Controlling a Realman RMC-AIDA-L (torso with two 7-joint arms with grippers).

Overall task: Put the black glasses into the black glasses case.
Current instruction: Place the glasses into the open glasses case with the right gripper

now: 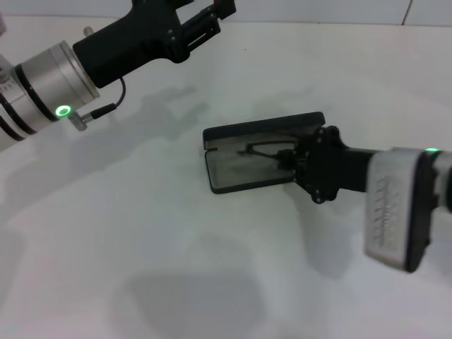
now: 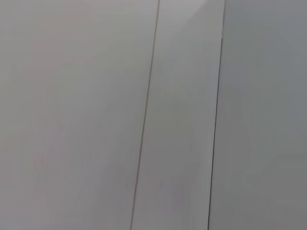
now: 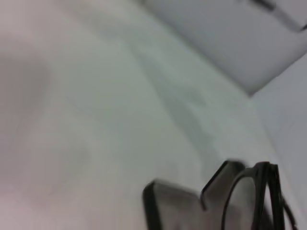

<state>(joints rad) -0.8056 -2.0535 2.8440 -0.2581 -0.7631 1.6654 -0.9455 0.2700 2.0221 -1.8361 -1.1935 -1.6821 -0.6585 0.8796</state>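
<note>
I should release the black glasses from my right gripper on the grey lining of the case's tray (image 1: pixel 263 170), below the raised lid.
The black glasses case (image 1: pixel 261 128) lies open in the middle of the white table, lid up at the far side and grey lining showing. The black glasses (image 1: pixel 263 150) are over the case's tray, at its right half. My right gripper (image 1: pixel 290 162) reaches in from the right and is shut on the glasses at their right end. In the right wrist view the glasses' frame (image 3: pixel 249 194) shows close up, with part of the case (image 3: pixel 168 206) beside it. My left gripper (image 1: pixel 214 21) is raised at the far left, open and empty, well away from the case.
The white table (image 1: pixel 141 233) stretches around the case, with arm shadows on it. The table's far edge meets a pale wall (image 1: pixel 318 8). The left wrist view shows only pale wall panels (image 2: pixel 96 115).
</note>
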